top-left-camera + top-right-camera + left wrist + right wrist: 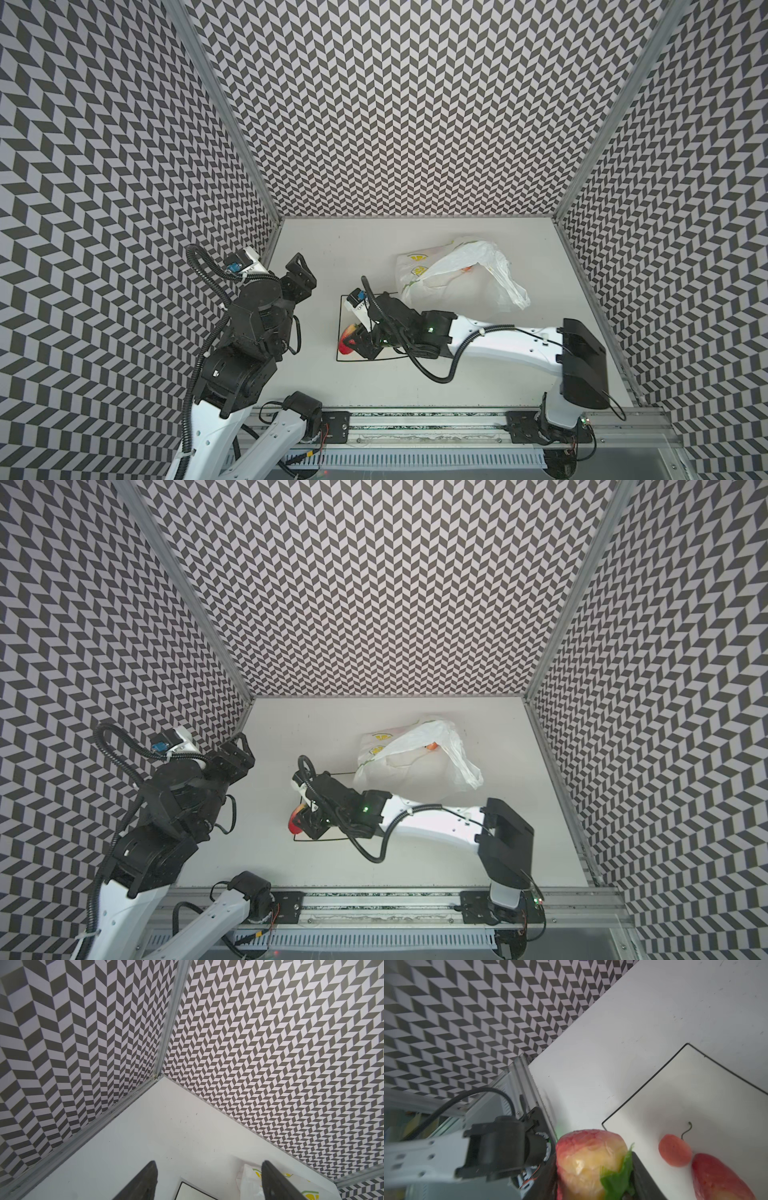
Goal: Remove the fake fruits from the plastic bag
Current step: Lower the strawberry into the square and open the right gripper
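Next, I should move my right gripper outward and down, then open it to release the red-yellow strawberry, which is still too high to let go now, on the square plate (357, 326) (665, 1115), beside the small orange-pink cherry.
The plastic bag (457, 276) (415, 762) lies crumpled at the back right of the table, white with lemon prints, and an orange fruit (432, 746) shows in its open mouth. My right gripper (356, 341) (593, 1164) is shut on a red-yellow fruit (589, 1159) (345, 337) with a green leaf, just above the left part of the square plate (695, 1088) (339, 320). On the plate lie a small orange-pink ball (675, 1150) with a stem and another fruit (718, 1178). My left gripper (301, 270) (208, 1162) hangs open and empty near the left wall.
Patterned walls close off the left, back and right. In the left wrist view, a corner of the plate (187, 1190) and an edge of the bag (249, 1180) show beyond the fingers. The right arm (498, 345) stretches across the table's front right.
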Action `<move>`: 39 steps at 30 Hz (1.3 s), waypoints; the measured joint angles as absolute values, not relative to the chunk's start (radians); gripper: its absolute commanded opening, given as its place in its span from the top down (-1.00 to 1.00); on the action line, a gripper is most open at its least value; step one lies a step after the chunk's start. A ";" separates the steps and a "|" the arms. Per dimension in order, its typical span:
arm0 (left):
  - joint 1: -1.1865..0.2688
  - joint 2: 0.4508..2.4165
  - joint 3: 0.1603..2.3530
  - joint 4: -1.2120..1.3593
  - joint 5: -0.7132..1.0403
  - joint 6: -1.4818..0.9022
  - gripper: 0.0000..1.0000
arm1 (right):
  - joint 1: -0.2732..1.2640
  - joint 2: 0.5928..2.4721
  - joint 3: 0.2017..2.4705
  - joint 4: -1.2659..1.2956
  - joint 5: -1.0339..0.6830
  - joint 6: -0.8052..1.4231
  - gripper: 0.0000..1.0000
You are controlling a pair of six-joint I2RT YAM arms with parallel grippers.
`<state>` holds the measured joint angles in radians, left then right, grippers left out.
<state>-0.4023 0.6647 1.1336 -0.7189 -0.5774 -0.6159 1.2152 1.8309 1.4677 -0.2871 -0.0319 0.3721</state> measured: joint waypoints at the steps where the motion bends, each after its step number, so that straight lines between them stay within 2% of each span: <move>1: -0.402 0.662 1.134 -0.727 -0.581 -0.619 -0.57 | 1.213 1.863 1.497 -0.295 -0.020 0.374 0.23; 9: -0.402 0.638 1.098 -0.754 -0.581 -0.643 -0.56 | 1.134 2.095 1.716 -0.406 -0.020 0.373 0.23; 20: -0.402 0.628 1.020 -0.758 -0.534 -0.666 -0.56 | 1.020 2.195 1.760 -0.476 -0.088 0.341 0.19; 28: -0.402 0.630 0.994 -0.757 -0.502 -0.672 -0.56 | 1.008 2.213 1.760 -0.475 -0.124 0.339 -0.12; 39: -0.402 0.630 0.987 -0.748 -0.480 -0.671 -0.56 | 1.005 2.225 1.771 -0.495 -0.099 0.338 -0.42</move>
